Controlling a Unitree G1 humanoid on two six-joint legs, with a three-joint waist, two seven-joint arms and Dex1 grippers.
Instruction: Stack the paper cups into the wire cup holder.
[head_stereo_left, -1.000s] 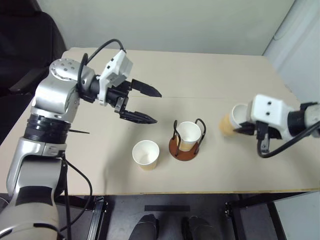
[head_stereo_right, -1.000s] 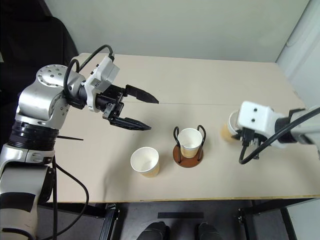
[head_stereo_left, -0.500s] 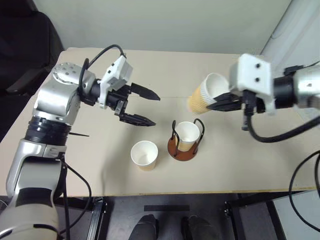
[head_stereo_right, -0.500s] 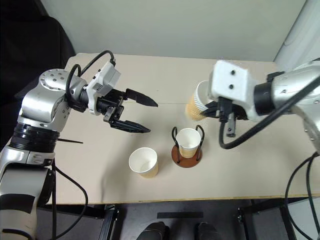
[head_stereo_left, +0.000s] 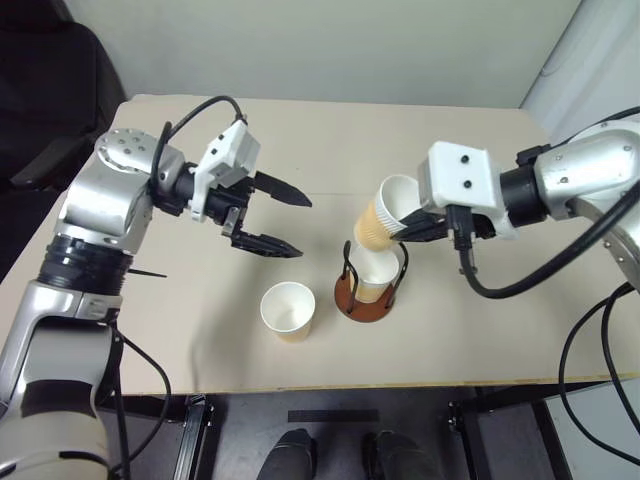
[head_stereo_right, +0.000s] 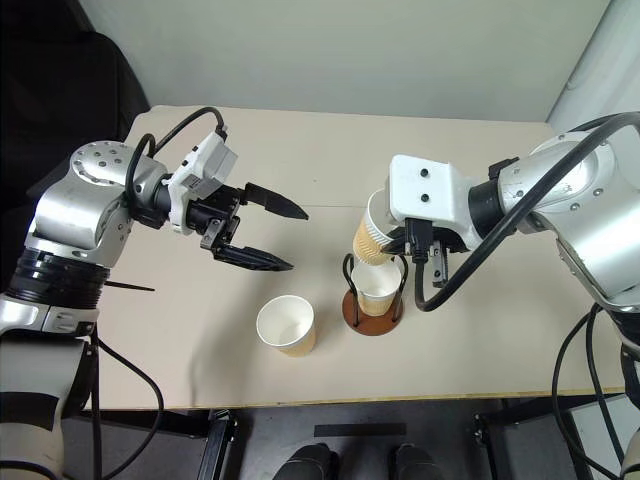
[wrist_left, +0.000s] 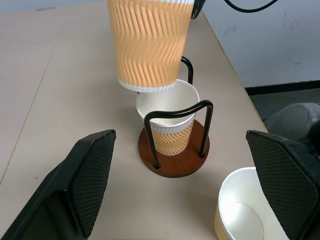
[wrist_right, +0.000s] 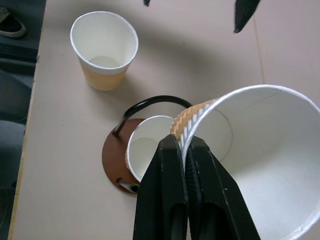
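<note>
My right gripper should lower the tilted paper cup, which hangs just above the holder, and let go of it inside the paper cup seated in the wire cup holder (head_stereo_left: 375, 267) (wrist_right: 150, 148).
The wire cup holder (head_stereo_left: 352, 301), a brown disc with two dark wire loops, stands mid-table with one paper cup (head_stereo_left: 376, 272) upright inside it. My right gripper (head_stereo_left: 411, 226) is shut on the rim of a second paper cup (head_stereo_left: 383, 216), pinching its wall between the fingers (wrist_right: 172, 170). That cup hangs tilted just above the holder, its bottom close over the seated cup's mouth. A third paper cup (head_stereo_left: 288, 309) stands upright to the left of the holder. My left gripper (head_stereo_left: 303, 228) hovers open, left of the holder, above the table, holding nothing.
The beige table (head_stereo_left: 480, 330) has bare surface all round the holder, with its front edge just below the loose cup. A black chair (head_stereo_left: 50, 90) stands off the far left corner. A pale wall runs behind the table.
My right arm has lifted its cup from the table's right side and carried it left to just above the holder. The left gripper has stayed put and open.
</note>
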